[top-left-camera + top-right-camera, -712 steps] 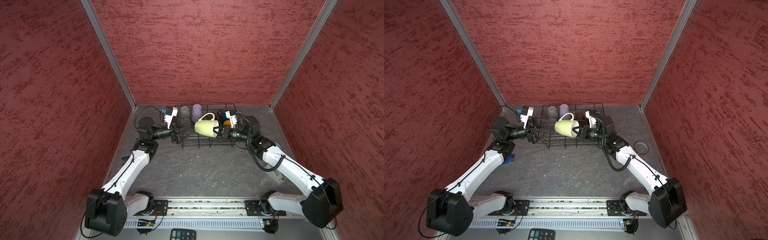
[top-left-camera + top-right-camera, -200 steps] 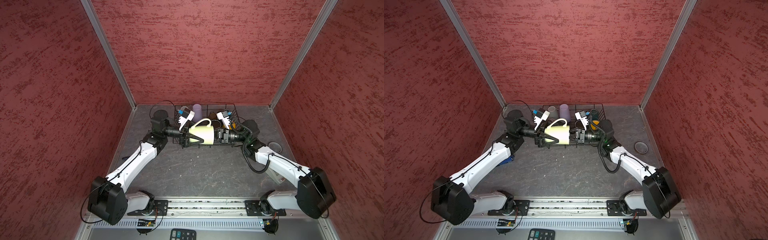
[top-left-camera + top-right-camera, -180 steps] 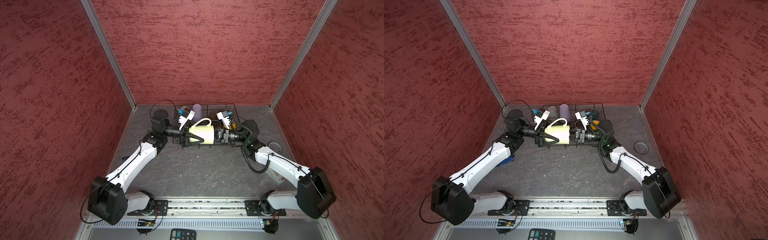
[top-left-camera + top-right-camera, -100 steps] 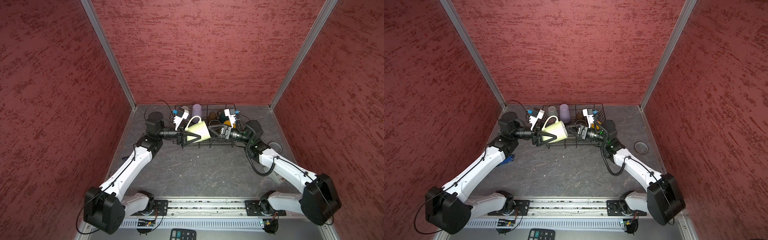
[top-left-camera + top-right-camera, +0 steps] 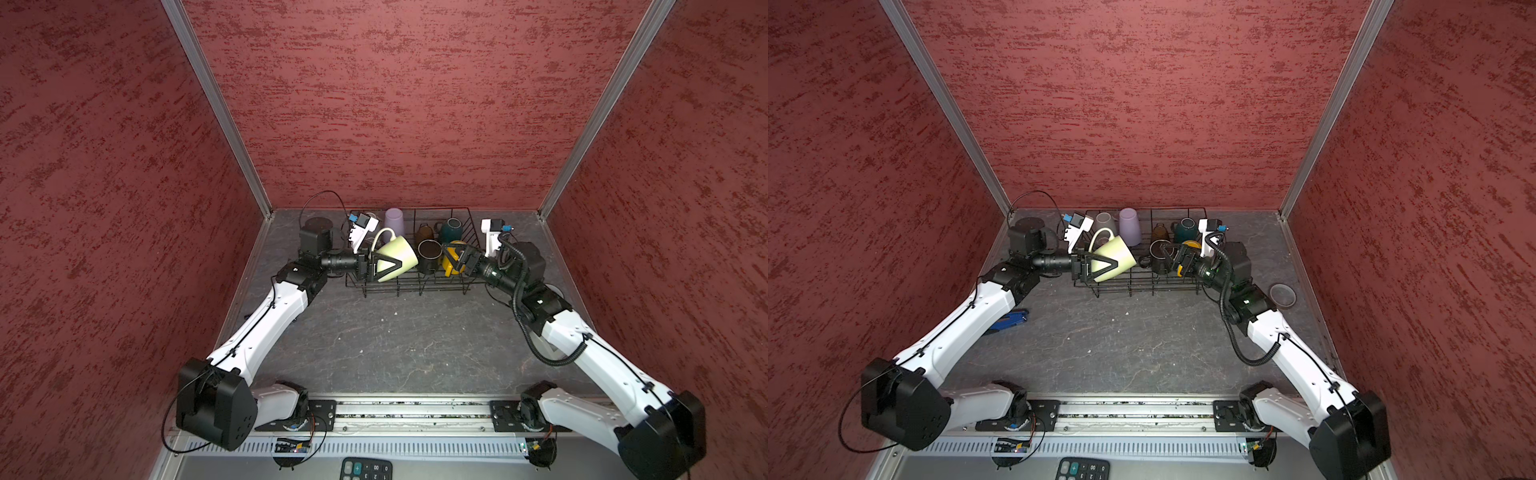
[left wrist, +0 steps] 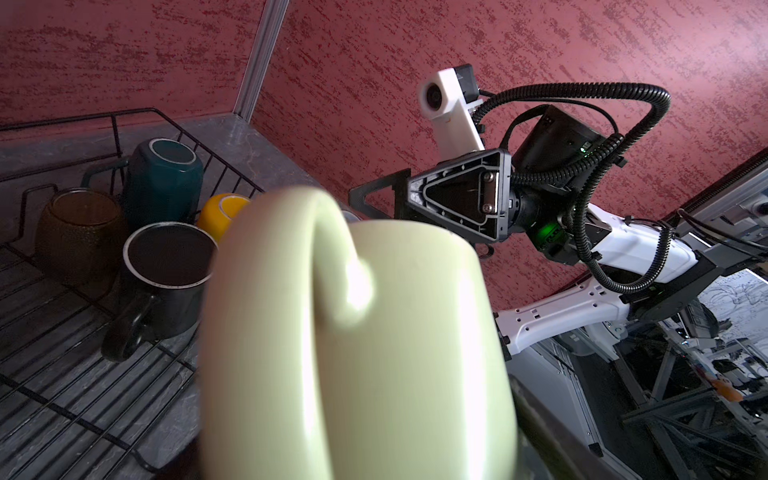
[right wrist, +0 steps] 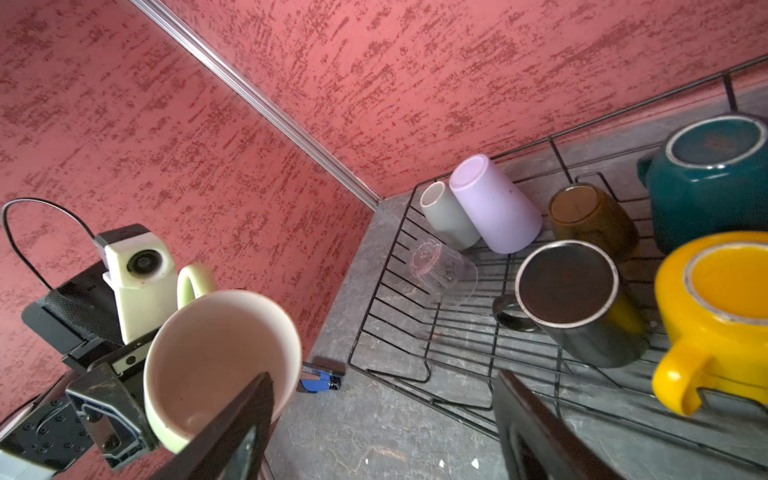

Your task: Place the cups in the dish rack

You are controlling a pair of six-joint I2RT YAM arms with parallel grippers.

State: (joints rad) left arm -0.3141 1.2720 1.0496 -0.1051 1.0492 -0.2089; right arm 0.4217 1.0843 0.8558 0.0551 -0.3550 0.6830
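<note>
I need to take the pale-green mug's rim (image 5: 412, 250) with my right gripper and straighten the mug, as it slants in my left fingers, before my left gripper puts it in the rack.
My left gripper (image 5: 392, 262) is shut on the pale-green mug (image 5: 397, 254), holding it tilted over the left end of the dish rack (image 5: 415, 287) with its handle up. That mug (image 6: 353, 332) fills the left wrist view and hides the fingers. My right gripper (image 7: 382, 399) is open and holds nothing, above the rack's right part beside the yellow mug (image 7: 715, 307). In the rack are also the black mug (image 7: 573, 299), brown mug (image 7: 590, 216), teal mug (image 7: 706, 174), lilac tumbler (image 7: 494, 203), grey mug (image 7: 446, 216) and clear glass (image 7: 440, 270).
A blue tool (image 5: 1009, 320) lies on the floor under my left arm. A round grey disc (image 5: 1282, 296) sits right of the rack by my right arm. A calculator (image 5: 365, 469) lies at the front edge. Red walls close in the back and sides.
The right gripper opened, let go of the pale-green mug and drew back to the right. The left gripper has taken the mug, which has tilted but hardly moved from over the rack's left end.
</note>
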